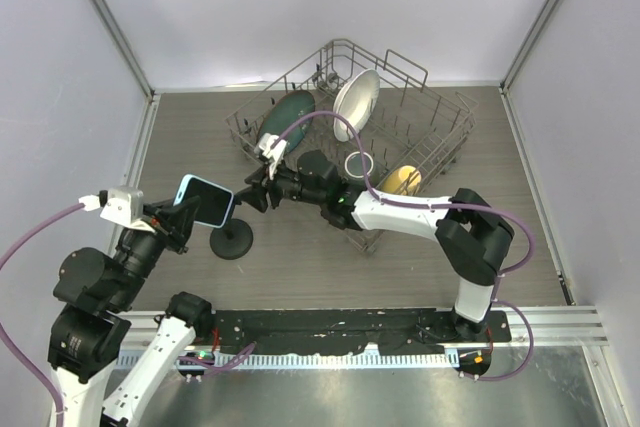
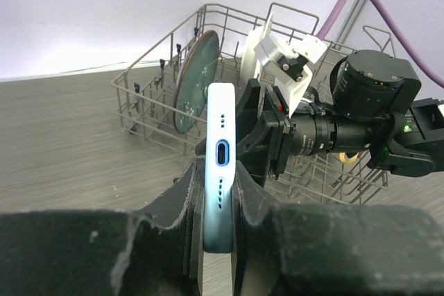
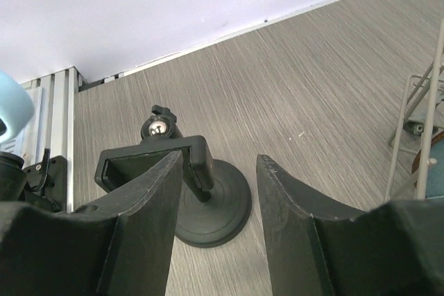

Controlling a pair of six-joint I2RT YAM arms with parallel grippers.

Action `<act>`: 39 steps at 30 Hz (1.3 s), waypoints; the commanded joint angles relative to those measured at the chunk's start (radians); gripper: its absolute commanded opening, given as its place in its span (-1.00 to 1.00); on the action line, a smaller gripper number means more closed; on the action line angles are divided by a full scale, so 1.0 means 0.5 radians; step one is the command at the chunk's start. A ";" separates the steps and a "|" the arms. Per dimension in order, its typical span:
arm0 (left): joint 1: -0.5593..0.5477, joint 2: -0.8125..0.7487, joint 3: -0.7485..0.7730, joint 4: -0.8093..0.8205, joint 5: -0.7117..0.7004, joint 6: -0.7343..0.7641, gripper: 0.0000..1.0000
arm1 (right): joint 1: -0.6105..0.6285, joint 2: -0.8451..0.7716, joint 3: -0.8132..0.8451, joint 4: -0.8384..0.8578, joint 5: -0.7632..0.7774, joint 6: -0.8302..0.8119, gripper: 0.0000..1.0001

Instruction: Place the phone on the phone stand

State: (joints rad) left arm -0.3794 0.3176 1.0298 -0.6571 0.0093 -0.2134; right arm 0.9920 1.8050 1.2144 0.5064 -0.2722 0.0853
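Observation:
The cradle's end sits behind one finger of the robot's right gripper, so the robot should move over and pinch that end (image 3: 203,177) before bringing in the phone.
The phone (image 1: 206,201), in a light blue case, is held edge-up in my left gripper (image 1: 180,215) above the table's left side. In the left wrist view the phone (image 2: 221,143) stands edge-on, clamped between the fingers of the left gripper (image 2: 220,184). The black phone stand (image 1: 232,241) sits on the table just right of the phone. My right gripper (image 1: 250,193) is open and empty, right above the stand. In the right wrist view the stand's disc base (image 3: 215,202) and cradle (image 3: 149,159) show between and behind the spread fingers of the right gripper (image 3: 218,164).
A wire dish rack (image 1: 440,132) stands at the back centre-right, holding a dark green plate (image 1: 290,112), a white plate (image 1: 357,97) and a yellow item (image 1: 402,180). The right arm (image 1: 400,212) stretches across in front of the rack. Walls close in on the left, the right and the back.

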 commanded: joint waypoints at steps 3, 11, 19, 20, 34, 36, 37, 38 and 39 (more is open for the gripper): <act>-0.002 -0.015 0.073 0.133 -0.028 -0.033 -1.00 | 0.019 0.081 0.047 0.162 -0.051 0.020 0.04; -0.002 -0.012 0.106 0.099 -0.037 -0.043 -1.00 | 0.081 0.093 0.056 -0.024 0.019 -0.112 0.04; -0.005 -0.022 0.091 0.102 -0.025 -0.064 -1.00 | 0.160 0.148 0.176 -0.188 0.284 -0.275 0.05; -0.002 -0.025 0.088 0.099 -0.025 -0.070 -1.00 | 0.160 0.148 0.179 -0.194 0.287 -0.281 0.04; -0.002 -0.074 0.088 0.047 -0.025 -0.070 -1.00 | 0.167 0.170 0.256 -0.200 0.305 -0.327 -0.07; -0.002 -0.080 0.085 0.041 -0.025 -0.067 -1.00 | 0.167 0.176 0.274 -0.209 0.305 -0.336 -0.07; -0.002 -0.083 0.085 0.035 -0.025 -0.067 -1.00 | 0.167 0.182 0.295 -0.230 0.305 -0.342 -0.10; -0.002 -0.086 0.079 0.029 -0.025 -0.067 -1.00 | 0.167 0.185 0.311 -0.246 0.305 -0.348 -0.11; -0.005 -0.098 0.076 0.026 -0.025 -0.067 -1.00 | 0.164 0.191 0.323 -0.258 0.308 -0.355 -0.13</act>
State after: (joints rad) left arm -0.3794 0.2924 1.0321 -0.7174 0.0006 -0.2359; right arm 1.0737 1.8915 1.3052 0.3573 -0.1413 -0.0650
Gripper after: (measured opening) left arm 0.178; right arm 0.450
